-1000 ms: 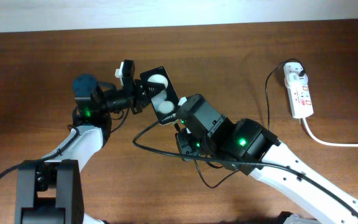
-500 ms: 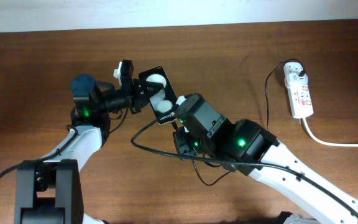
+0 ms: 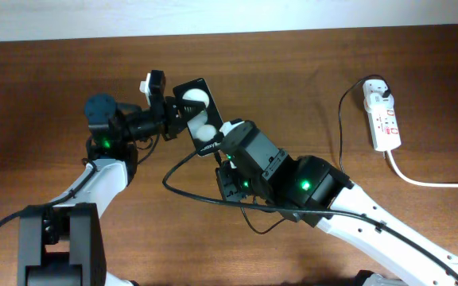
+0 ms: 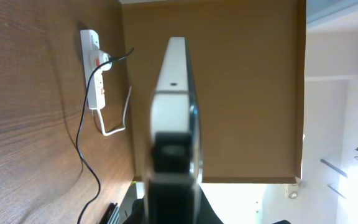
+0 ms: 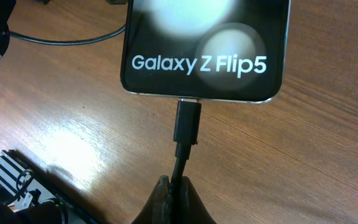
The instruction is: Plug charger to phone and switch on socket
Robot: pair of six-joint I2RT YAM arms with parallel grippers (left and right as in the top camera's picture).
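Note:
Next, I let go of the black phone with my left gripper on the wooden table (image 3: 249,141), below my right gripper. The phone is still held above the table.
The black phone (image 3: 196,117) with two white spots is held above the table by my left gripper (image 3: 171,113), which is shut on it; the left wrist view shows its thin edge (image 4: 174,106). In the right wrist view the phone (image 5: 204,43) reads "Galaxy Z Flip5", and the charger's black connector (image 5: 186,121) meets its bottom port. My right gripper (image 5: 178,190) is shut on the charger cable just below the connector. The black cable (image 3: 342,119) runs to a white plug adapter (image 3: 378,94) in the white socket strip (image 3: 385,121) at the far right.
The socket's thick white cord (image 3: 428,181) trails off to the right edge. Loose loops of black cable (image 3: 189,191) lie on the wooden table under my right arm. The socket strip also shows in the left wrist view (image 4: 93,71).
Both grippers, the phone and the connector have shifted slightly left and toward the back of the table together. The socket strip has not moved.

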